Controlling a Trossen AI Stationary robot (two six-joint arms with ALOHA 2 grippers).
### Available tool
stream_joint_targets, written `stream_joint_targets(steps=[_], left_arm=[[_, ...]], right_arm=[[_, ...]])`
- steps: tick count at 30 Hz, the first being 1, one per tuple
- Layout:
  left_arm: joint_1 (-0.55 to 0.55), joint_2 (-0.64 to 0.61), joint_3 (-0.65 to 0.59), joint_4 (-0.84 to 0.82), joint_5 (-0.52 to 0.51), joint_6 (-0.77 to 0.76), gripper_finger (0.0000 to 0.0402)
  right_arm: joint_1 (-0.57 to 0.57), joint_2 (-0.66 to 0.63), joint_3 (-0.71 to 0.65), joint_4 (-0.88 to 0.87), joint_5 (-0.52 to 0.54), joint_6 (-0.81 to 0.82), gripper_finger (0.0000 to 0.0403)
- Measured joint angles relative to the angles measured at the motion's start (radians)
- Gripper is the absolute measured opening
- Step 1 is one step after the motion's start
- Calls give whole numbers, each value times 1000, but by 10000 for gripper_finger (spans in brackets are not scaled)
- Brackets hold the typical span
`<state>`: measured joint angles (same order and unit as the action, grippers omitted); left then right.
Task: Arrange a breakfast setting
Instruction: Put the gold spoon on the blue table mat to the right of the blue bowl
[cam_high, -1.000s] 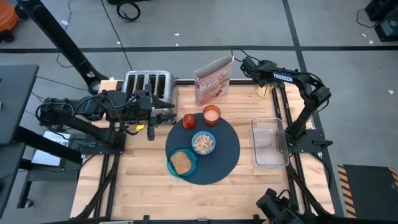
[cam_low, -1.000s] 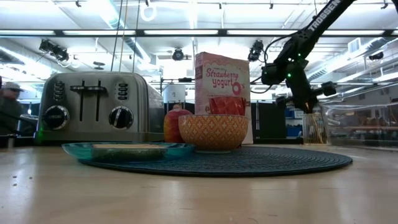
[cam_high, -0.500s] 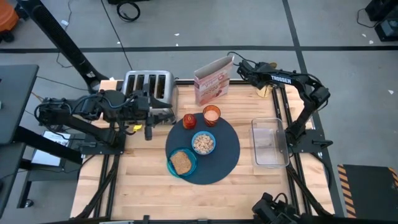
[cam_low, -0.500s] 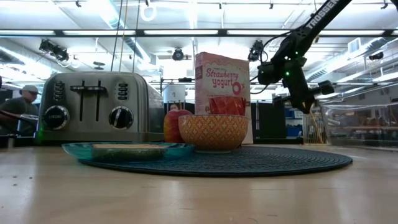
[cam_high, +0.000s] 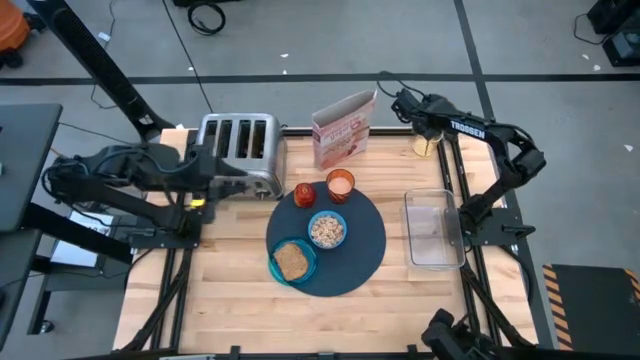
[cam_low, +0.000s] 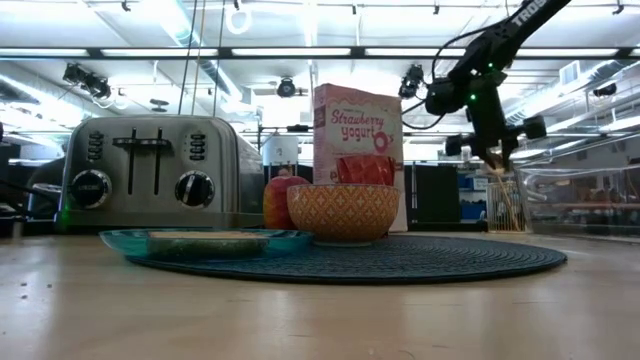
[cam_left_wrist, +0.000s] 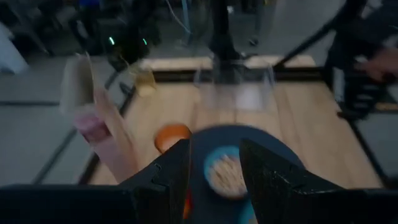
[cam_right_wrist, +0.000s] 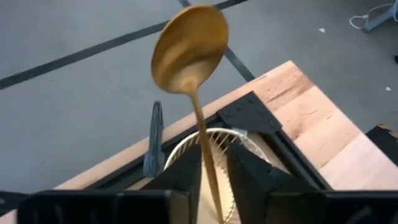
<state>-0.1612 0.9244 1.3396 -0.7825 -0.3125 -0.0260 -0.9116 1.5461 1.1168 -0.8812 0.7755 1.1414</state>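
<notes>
The gold spoon's handle slants through the right gripper's open fingers far below the spoon's bowl, so the robot should move that gripper up to the handle's neck (cam_right_wrist: 193, 96) and close it there before lifting the spoon.
The dark slate-blue mat (cam_high: 362, 250) lies mid-table. On it stand the blue bowl (cam_high: 327, 229), the teal plate (cam_high: 276, 268) with the toast slice (cam_high: 291, 261), the red fruit (cam_high: 304, 194) and the amber cup (cam_high: 340, 184). My right gripper (cam_high: 424, 118) is at the table's far right, over a wire utensil holder (cam_right_wrist: 214, 142), opening around the gold spoon (cam_right_wrist: 189, 40). My left gripper (cam_left_wrist: 214, 171) is open and empty, by the toaster's near side (cam_high: 250, 185). My right gripper is opening, with the gold spoon's thin handle (cam_right_wrist: 210, 168) loose between its two fingers. The fingers lie roughly along the handle, and the spoon's bowl (cam_right_wrist: 189, 40) stands out past them. The gripper hides the handle's other end.
A silver toaster (cam_high: 238, 140) stands at the far left. A yogurt cereal box (cam_high: 343, 128) stands behind the mat. A clear plastic tray (cam_high: 433, 230) lies at the right. A dark upright piece (cam_right_wrist: 153, 140) stands beside the holder.
My left gripper has drawn back from the mat's edge toward the table's left edge, along the toaster's near side. My right arm has swung a little toward the table's right edge, its gripper staying over the utensil holder.
</notes>
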Motion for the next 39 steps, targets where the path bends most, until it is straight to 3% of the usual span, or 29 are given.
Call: stream_joint_targets(steps=[4, 11, 31, 39], left_arm=[[0, -49, 0, -104, 83, -29, 146], [0, -61, -1, -229, 124, -61, 146], [0, -94, -1, -242, 134, -26, 146], [0, -94, -1, -242, 134, 6, 146]], right_arm=[[-1, 14, 0, 3, 16, 9, 116], [-11, 66, 0, 33, 63, 17, 158], [-37, 157, 0, 150, 121, -43, 138], [-54, 157, 0, 149, 120, -42, 105]])
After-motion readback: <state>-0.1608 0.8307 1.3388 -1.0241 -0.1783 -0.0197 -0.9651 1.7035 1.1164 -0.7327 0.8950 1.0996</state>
